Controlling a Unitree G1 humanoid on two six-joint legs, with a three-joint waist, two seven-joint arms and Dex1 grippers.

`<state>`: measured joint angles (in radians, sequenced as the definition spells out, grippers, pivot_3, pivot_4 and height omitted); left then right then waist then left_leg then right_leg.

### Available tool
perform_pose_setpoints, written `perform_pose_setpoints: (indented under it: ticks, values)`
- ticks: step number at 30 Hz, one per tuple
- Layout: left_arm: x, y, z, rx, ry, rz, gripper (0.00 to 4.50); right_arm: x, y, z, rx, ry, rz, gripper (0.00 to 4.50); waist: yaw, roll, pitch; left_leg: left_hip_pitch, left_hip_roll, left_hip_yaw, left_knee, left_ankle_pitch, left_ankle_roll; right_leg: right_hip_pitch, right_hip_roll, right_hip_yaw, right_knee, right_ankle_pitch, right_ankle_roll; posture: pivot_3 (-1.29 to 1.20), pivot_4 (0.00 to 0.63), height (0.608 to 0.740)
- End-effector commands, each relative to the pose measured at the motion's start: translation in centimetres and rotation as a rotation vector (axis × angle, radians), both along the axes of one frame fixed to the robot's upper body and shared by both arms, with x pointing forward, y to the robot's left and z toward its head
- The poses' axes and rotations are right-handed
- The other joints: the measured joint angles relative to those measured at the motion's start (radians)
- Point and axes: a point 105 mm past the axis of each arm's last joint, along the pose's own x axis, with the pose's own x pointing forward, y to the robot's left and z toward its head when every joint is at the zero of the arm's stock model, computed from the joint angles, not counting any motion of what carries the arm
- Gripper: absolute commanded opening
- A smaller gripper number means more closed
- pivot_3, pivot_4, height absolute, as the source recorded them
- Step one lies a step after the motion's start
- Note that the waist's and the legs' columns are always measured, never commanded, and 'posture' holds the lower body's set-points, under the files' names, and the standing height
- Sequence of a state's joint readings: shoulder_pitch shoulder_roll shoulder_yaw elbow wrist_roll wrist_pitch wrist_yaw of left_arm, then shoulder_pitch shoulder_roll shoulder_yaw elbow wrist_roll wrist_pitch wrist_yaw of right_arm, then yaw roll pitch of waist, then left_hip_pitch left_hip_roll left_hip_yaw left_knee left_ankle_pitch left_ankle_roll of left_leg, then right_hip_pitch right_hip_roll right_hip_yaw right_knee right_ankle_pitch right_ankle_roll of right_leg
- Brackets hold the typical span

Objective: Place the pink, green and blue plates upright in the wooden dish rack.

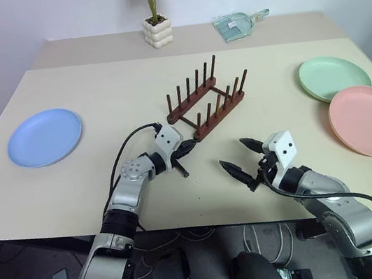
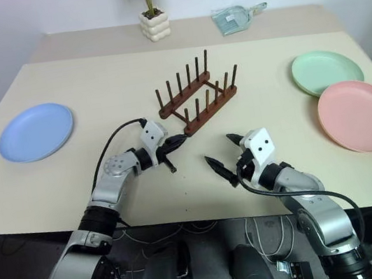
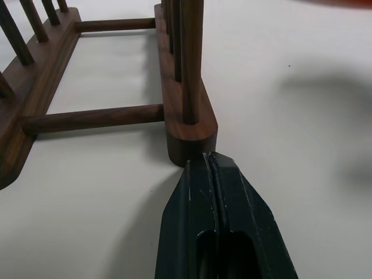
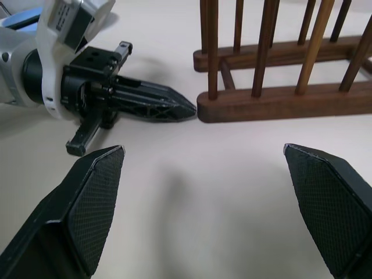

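The dish rack sits crooked with my left gripper closed against its base bar, so I should open, grip the bar's near end [image 1: 200, 134] and turn the rack straight.
The wooden dish rack [image 1: 206, 99] stands empty at mid-table, its pegs upright. My left gripper [image 1: 192, 143] is shut on nothing, and its tip rests against the near end of one base bar [image 3: 189, 131]. To its right, my right gripper [image 1: 234, 154] hovers open with nothing between its fingers, facing the same end of the rack [image 4: 279, 104]. The blue plate [image 1: 45, 137] lies flat at the left of the table. At the right, the green plate [image 1: 333, 76] lies flat with the pink plate [image 1: 369, 120] just in front of it, their rims overlapping.
A potted plant in a white pot [image 1: 157, 31] and a pale teal dustpan [image 1: 235, 25] sit at the back of the table. The table's front edge [image 1: 206, 220] runs just below both grippers.
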<state>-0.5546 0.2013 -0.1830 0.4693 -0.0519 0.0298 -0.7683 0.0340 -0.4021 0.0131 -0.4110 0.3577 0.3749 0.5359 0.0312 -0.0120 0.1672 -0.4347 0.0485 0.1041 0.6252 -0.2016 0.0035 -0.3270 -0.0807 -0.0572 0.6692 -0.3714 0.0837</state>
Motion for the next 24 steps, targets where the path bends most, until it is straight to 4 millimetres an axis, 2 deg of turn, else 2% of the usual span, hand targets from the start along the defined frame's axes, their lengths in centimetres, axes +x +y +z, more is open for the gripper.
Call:
perform_pose_setpoints:
  ticks: [1, 4, 9, 10, 16, 24]
  values:
    - [-0.9, 0.8, -2.3, 0.019, 0.100, -0.011, 0.56, -0.1, 0.2, 0.9, 0.006, -0.048, 0.004, 4.50, -0.007, 0.000, 0.000, 0.000, 0.000, 0.000, 0.000, 0.000, 0.000, 0.000, 0.000, 0.000, 0.000, 0.000, 0.000, 0.00, 0.150, 0.732]
    - [-1.3, 1.0, -2.3, 0.025, 0.112, -0.030, 1.75, -0.1, 0.2, 0.8, 0.006, -0.050, 0.001, 4.50, -0.021, 0.000, 0.000, 0.000, 0.000, 0.000, 0.000, 0.000, 0.000, 0.000, 0.000, 0.000, 0.000, 0.000, 0.000, 0.00, 0.150, 0.732]
    - [-0.7, 0.9, -2.4, 0.057, 0.084, 0.050, 4.35, -0.2, 0.0, 0.9, 0.002, -0.052, -0.004, 4.50, -0.027, 0.000, 0.000, 0.000, 0.000, 0.000, 0.000, 0.000, 0.000, 0.000, 0.000, 0.000, 0.000, 0.000, 0.000, 0.00, 0.150, 0.732]
    - [-0.6, 0.5, -2.3, 0.045, 0.089, 0.058, 4.46, -0.2, 0.0, 0.8, 0.001, -0.051, -0.003, 4.50, -0.025, 0.000, 0.000, 0.001, 0.000, 0.000, 0.000, 0.000, 0.000, 0.000, 0.000, 0.000, 0.000, 0.000, 0.000, 0.00, 0.150, 0.732]
    - [-0.3, -2.7, -2.0, 0.027, 0.111, 0.027, 4.46, 0.0, 0.0, 0.9, -0.010, -0.052, 0.008, 4.50, -0.015, 0.001, 0.000, 0.005, -0.001, 0.000, 0.001, -0.002, 0.003, 0.006, -0.001, 0.000, -0.001, 0.001, 0.001, 0.00, 0.150, 0.732]
    - [0.0, -3.5, -2.4, 0.028, 0.137, 0.050, 4.46, -0.2, -0.3, 1.0, -0.021, -0.051, -0.001, 4.50, -0.017, 0.001, 0.000, 0.005, -0.001, 0.000, 0.001, -0.003, 0.004, 0.006, -0.002, 0.000, -0.003, 0.001, 0.002, 0.00, 0.150, 0.732]
